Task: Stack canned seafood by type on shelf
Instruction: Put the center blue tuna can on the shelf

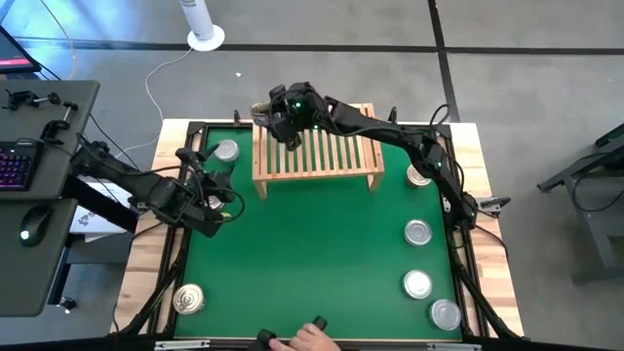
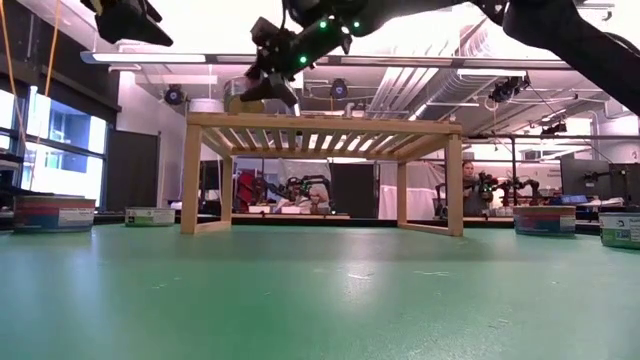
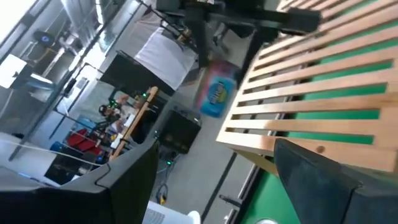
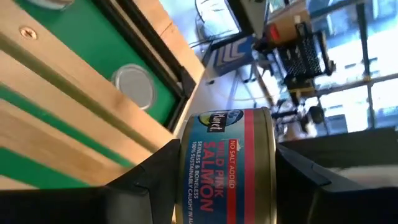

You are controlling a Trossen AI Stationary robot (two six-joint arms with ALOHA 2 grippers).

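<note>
The salmon tin will go down on the shelf's far corner (image 1: 261,117), near the lone silver-topped tin, from my right gripper.
The shelf (image 1: 317,151) stands on its short legs on the green mat (image 1: 312,253), toward the far side. My right gripper (image 1: 268,115) reaches over the shelf's far left corner, shut on a blue-and-red labelled salmon tin (image 4: 227,165). My left gripper (image 1: 216,190) hovers open and holding nothing at the mat's left, level with the shelf (image 3: 311,93). One silver-topped tin (image 1: 226,151) rests on the mat left of the shelf, another (image 1: 189,299) at the near left. Several more (image 1: 418,232) line the right side. My right gripper pinches the tin between its two fingers (image 4: 149,180), one on each flat end, with the labelled side wall (image 4: 211,155) facing the wrist camera. The gripper reaches slanting down from the table's right. The tin (image 2: 245,103) hangs just above the shelf's top, near its far left corner.
A person's hand (image 1: 310,336) rests at the table's near edge. A side desk with a keyboard (image 1: 15,166) and a mouse stands left of the table. The slatted shelf top (image 2: 325,125) and the middle of the mat hold nothing.
</note>
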